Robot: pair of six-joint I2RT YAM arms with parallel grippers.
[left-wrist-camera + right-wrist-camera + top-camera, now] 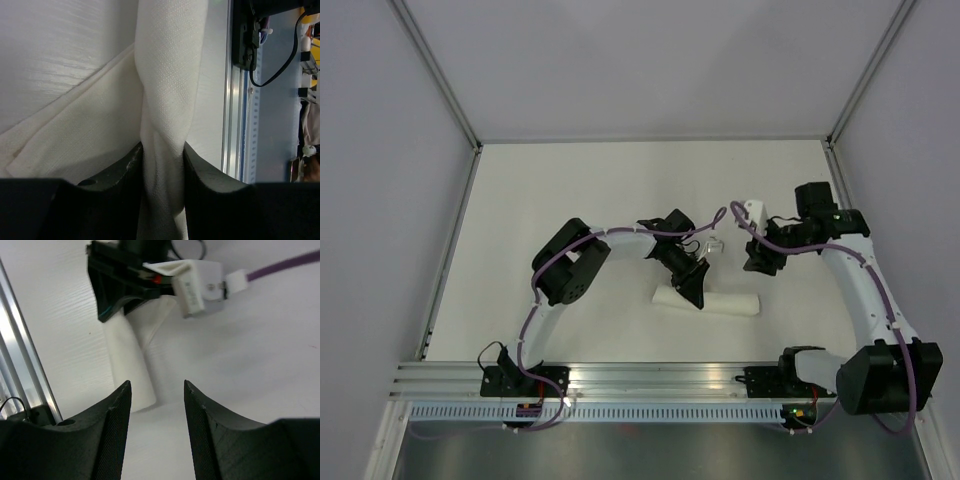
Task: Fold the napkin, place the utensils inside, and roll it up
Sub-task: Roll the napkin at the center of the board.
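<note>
The roll sits in my left gripper on the side of its loose flap, so I will have my right gripper pinch the roll's middle (716,301) before my left gripper swings toward the rail.
The napkin (725,301) lies as a short white roll towards the front of the table, right of centre. My left gripper (694,292) is shut on the roll's left part. In the left wrist view the twisted cloth (170,75) runs up from between the two black fingers (162,155), with a looser flap to the left. My right gripper (760,262) is open and empty, just behind the roll's right end. In the right wrist view its open jaws (157,390) frame bare table, and the roll's end (127,370) lies just beyond the left finger. The utensils are hidden.
An aluminium rail (650,378) runs along the near edge, also in the left wrist view (232,125). The left wrist's white camera block and purple cable (197,282) hang close above the roll. Grey walls enclose the table on three sides.
</note>
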